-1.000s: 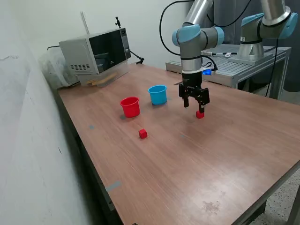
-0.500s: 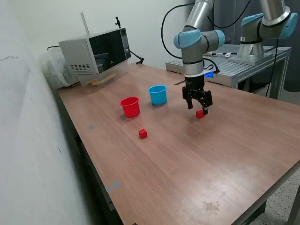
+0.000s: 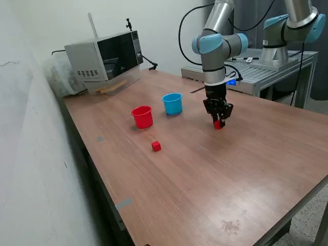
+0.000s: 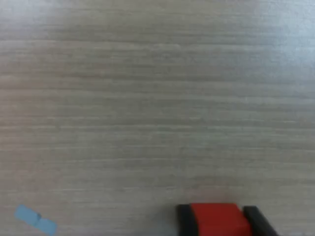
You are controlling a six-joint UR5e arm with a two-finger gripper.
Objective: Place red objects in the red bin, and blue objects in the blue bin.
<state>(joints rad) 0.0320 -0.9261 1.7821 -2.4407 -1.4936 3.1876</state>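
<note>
The robot's gripper should release its red cube inside the red cup (image 3: 142, 118) that stands next to the light blue cup.
My gripper (image 3: 218, 122) is down at the table, shut on a small red cube (image 3: 219, 125) that rests on the wood, to the exterior view's right of the cups. In the wrist view the red cube (image 4: 215, 220) sits tight between the two black fingers (image 4: 184, 220). A second red cube (image 3: 156, 146) lies loose in front of the red cup (image 3: 142, 117). The light blue cup (image 3: 172, 103) stands just beside the red cup, to the exterior view's right. Both cups are upright. No dark blue cubes are in view.
A microwave (image 3: 105, 59) stands at the back left of the wooden table (image 3: 205, 179). A second arm (image 3: 287, 31) sits on a metal stand (image 3: 266, 69) behind. Bits of blue tape (image 3: 123, 203) stick to the wood, and tape also shows in the wrist view (image 4: 34, 220).
The gripper has come down over the red cube and its jaws have narrowed from wide open to closed on it. Cups and the other cube have not moved.
</note>
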